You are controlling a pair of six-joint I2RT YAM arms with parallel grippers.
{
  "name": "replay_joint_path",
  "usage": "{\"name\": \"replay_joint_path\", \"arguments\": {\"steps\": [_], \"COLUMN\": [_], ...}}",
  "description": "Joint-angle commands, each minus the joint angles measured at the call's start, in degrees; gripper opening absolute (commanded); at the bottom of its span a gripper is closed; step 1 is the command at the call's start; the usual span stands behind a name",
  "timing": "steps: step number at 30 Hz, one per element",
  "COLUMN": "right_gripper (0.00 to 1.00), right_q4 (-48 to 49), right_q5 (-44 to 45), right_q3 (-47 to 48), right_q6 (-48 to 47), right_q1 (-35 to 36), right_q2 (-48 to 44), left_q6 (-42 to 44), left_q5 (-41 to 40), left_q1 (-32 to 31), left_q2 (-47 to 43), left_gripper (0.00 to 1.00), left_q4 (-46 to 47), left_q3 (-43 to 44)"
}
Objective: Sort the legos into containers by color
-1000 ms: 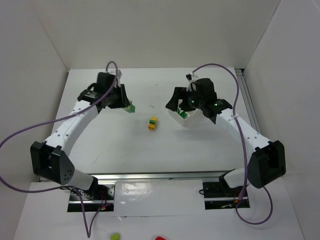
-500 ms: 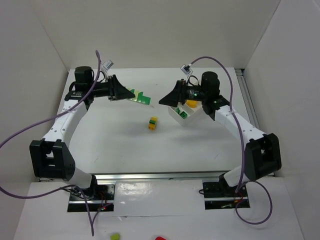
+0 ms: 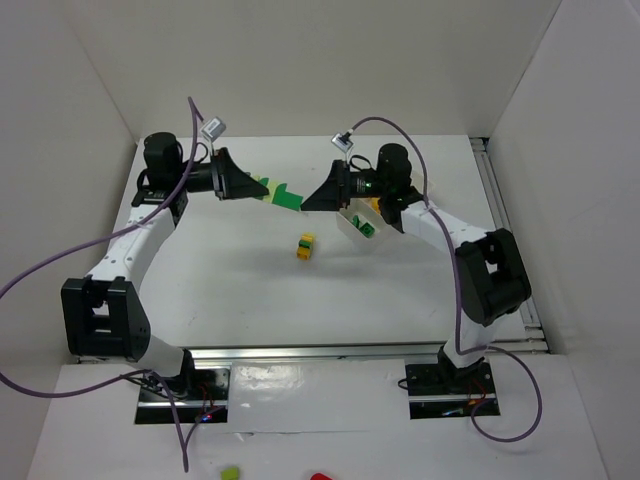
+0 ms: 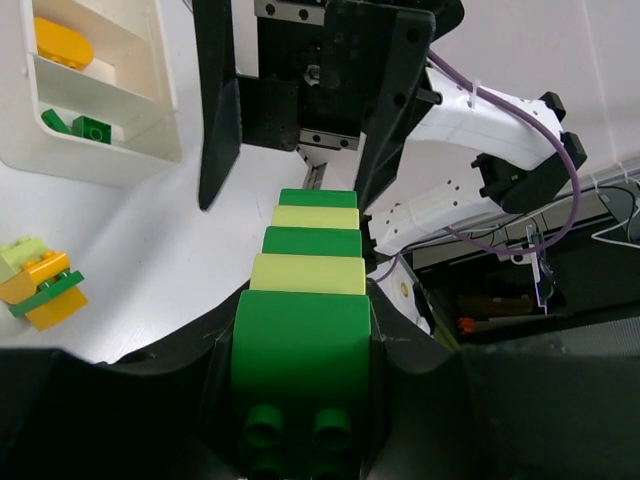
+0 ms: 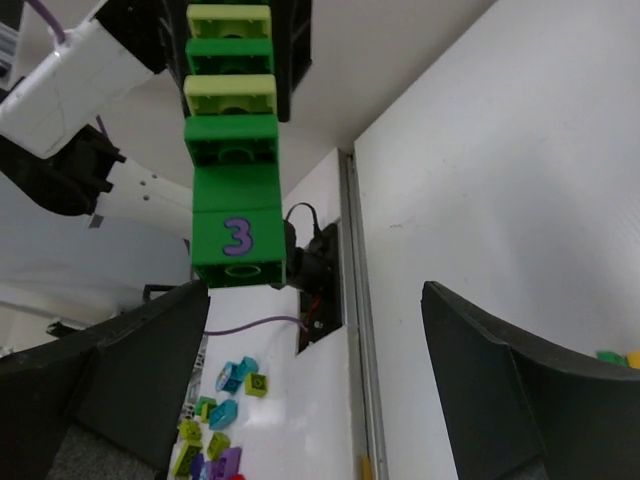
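Note:
The robot's left gripper should set its green, yellow and green part of the held stack down on the table (image 3: 260, 245) beside the small yellow and green stack.
My left gripper (image 3: 243, 185) (image 4: 300, 335) is shut on the end green brick of a long stack of green and pale yellow legos (image 3: 275, 192) (image 4: 308, 255), held level above the table. The stack's far end is a green brick with a purple 3 (image 5: 238, 235). My right gripper (image 3: 312, 198) (image 5: 318, 292) is open and faces that end, just short of it, with nothing between its fingers. A white divided tray (image 3: 350, 231) (image 4: 130, 160) lies below it, holding green bricks (image 3: 366, 229) (image 4: 82, 126) and a yellow piece (image 4: 62, 43). A small yellow and green stack (image 3: 305, 245) (image 4: 40, 286) sits mid-table.
White walls close in the table on the left, back and right. A metal rail (image 3: 497, 205) runs along the right edge. Several loose coloured bricks (image 5: 200, 420) lie below the table's near edge, beside the arm bases.
Both arms have lifted and turned to face each other. The left one raised the long stack off the table; the right one left the tray and moved left toward the stack's end.

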Motion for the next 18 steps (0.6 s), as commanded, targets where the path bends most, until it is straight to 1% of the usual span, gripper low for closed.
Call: {"name": "replay_joint_path", "arguments": {"steps": [1, 3, 6, 7, 10, 11, 14, 15, 17, 18], "right_gripper": [0.93, 0.9, 0.85, 0.8, 0.73, 0.63, 0.42, 0.34, 0.25, 0.23], "right_q4": [10.1, 11.6, 12.3, 12.8, 14.3, 14.3, 13.8, 13.8, 11.0, 9.8], "right_q5": [-2.2, -2.7, -2.7, -2.7, -2.7, -2.7, -2.2, -2.2, -1.6, -0.9], "right_q3": [4.4, 5.0, 5.7, 5.7, 5.7, 5.7, 5.0, 4.5, 3.0, 2.3], "right_q6": [3.9, 5.4, 5.4, 6.0, 7.0, 7.0, 7.0, 7.0, 5.9, 5.2], "right_q1": [2.3, 3.0, 4.2, 4.2, 4.7, 4.7, 4.7, 4.7, 4.7, 4.1], "right_q2": [0.8, 1.4, 2.5, 2.5, 2.5, 2.5, 2.5, 2.5, 2.5, 1.8], "left_q6": [0.5, 0.5, 0.5, 0.5, 1.1, 1.1, 1.1, 1.1, 1.1, 1.1], "left_q5": [2.7, 2.2, 2.2, 2.2, 2.2, 2.2, 2.2, 2.2, 2.2, 2.2], "left_q1": [0.4, 0.4, 0.4, 0.4, 0.4, 0.4, 0.4, 0.4, 1.0, 1.0], "left_q2": [-1.3, -1.3, -1.3, -1.3, -0.8, -0.8, -0.8, -0.8, -0.8, -0.8], "left_gripper": [0.0, 0.0, 0.0, 0.0, 0.0, 0.0, 0.0, 0.0, 0.0, 0.0], "left_q4": [3.2, 2.4, 2.4, 2.4, 1.9, 1.9, 1.9, 1.9, 1.9, 1.9], "left_q3": [0.2, 0.2, 0.2, 0.2, 0.2, 0.2, 0.2, 0.2, 0.2, 0.2]}}
